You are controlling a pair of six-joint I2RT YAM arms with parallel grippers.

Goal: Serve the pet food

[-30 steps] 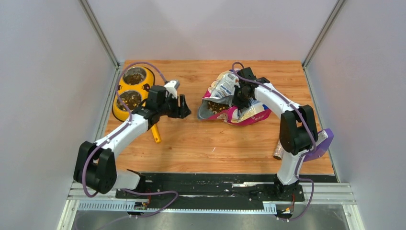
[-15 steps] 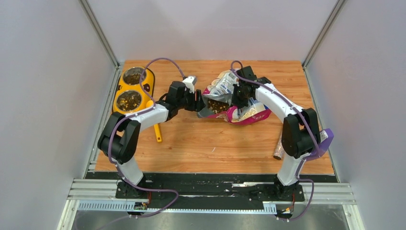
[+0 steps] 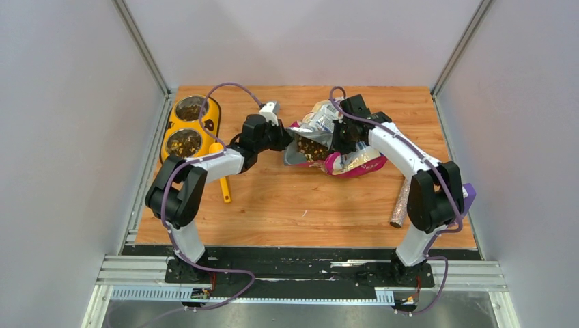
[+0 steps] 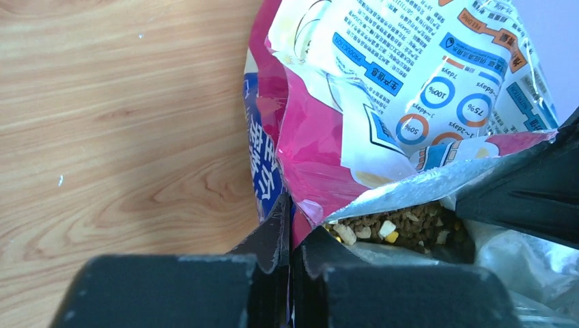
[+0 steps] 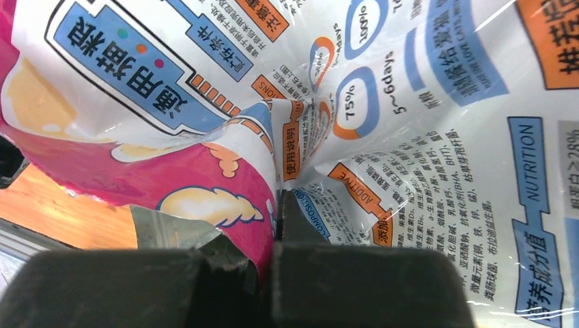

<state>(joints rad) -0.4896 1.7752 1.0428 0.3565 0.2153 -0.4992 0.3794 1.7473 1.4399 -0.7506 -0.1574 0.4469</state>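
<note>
I have a crumpled fold of the bag's upper side pinched in my right gripper, so next I open it and take the corner of the bag's opening (image 3: 332, 162) opposite my left gripper.
The pink, blue and white pet food bag (image 3: 345, 160) lies open at the back middle of the table, brown kibble (image 3: 312, 148) showing in its mouth. My left gripper (image 3: 285, 139) is shut on the bag's left mouth edge; in the left wrist view the pink and blue film (image 4: 273, 164) is pinched between the jaws (image 4: 291, 232), with kibble (image 4: 410, 229) just to the right. My right gripper (image 3: 339, 140) is shut on the bag's upper wall; the right wrist view shows the printed film (image 5: 382, 123) clamped in the jaws (image 5: 278, 215).
A yellow double bowl (image 3: 190, 124) with kibble in both cups stands at the back left. A yellow scoop (image 3: 221, 179) lies just in front of it. A slim speckled tube (image 3: 400, 203) lies near the right arm. Grey walls enclose the table.
My left arm swung right from beside the bowls to the bag's mouth, and its gripper closed on the bag edge. The right gripper kept its hold on the bag.
</note>
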